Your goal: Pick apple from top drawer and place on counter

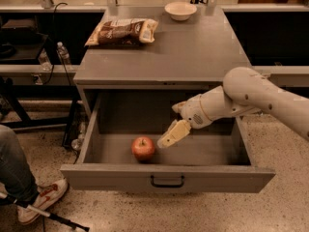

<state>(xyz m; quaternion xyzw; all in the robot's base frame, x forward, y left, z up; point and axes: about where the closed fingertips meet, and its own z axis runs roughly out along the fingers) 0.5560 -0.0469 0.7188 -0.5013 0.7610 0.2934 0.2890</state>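
Next, my gripper needs to go to the red apple's middle (pixel 145 147) and close there, with the fingers around the apple's sides, near the drawer's front panel.
The red apple (pixel 143 148) lies on the floor of the open top drawer (pixel 166 179), left of centre and near its front panel with the black handle. My gripper (pixel 173 134) hangs inside the drawer, just right of and slightly above the apple, pointing down-left toward it with a small gap between them. It holds nothing. The white arm reaches in from the right over the drawer's right side. The grey counter (pixel 193 52) lies above the drawer.
A snack bag (pixel 123 31) lies at the counter's back left and a white bowl (pixel 180 10) at its back centre. A person's leg and shoe (pixel 34 197) are on the floor at the lower left. Black benches flank the cabinet.
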